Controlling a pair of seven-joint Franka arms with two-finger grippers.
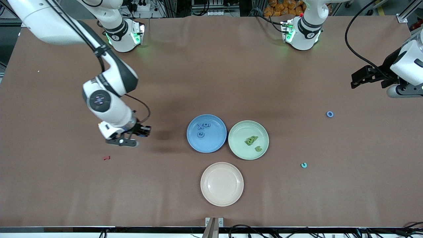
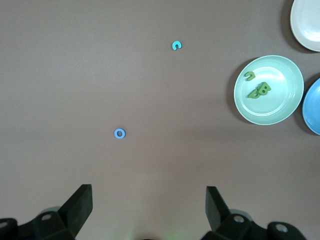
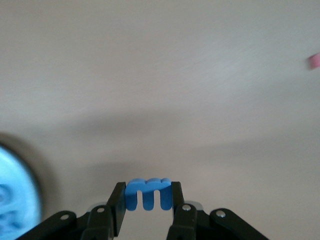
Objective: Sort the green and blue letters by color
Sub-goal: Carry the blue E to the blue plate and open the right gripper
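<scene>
My right gripper is going to set the blue letter E down in the blue plate point(image 1: 194, 139) point(image 3: 20, 183) between the blue letters and the right rim.
My right gripper point(image 1: 144, 131) hangs over bare table beside the blue plate point(image 1: 213, 142), toward the right arm's end. It is shut on a blue letter E point(image 3: 148, 193). Blue letters point(image 1: 203, 126) lie in the blue plate, and olive green letters point(image 1: 251, 140) lie in the pale green plate point(image 1: 241, 131) next to it. A blue ring letter point(image 1: 329, 114) lies loose on the table toward the left arm's end. My left gripper point(image 1: 355, 81) waits open above that end, with nothing between its fingers point(image 2: 80, 205).
A beige plate point(image 1: 221, 183) with nothing in it stands nearer the front camera than the two coloured plates. A teal C-shaped letter point(image 1: 303, 165) lies beside the green plate. A dark red letter point(image 1: 106, 158) lies near my right gripper.
</scene>
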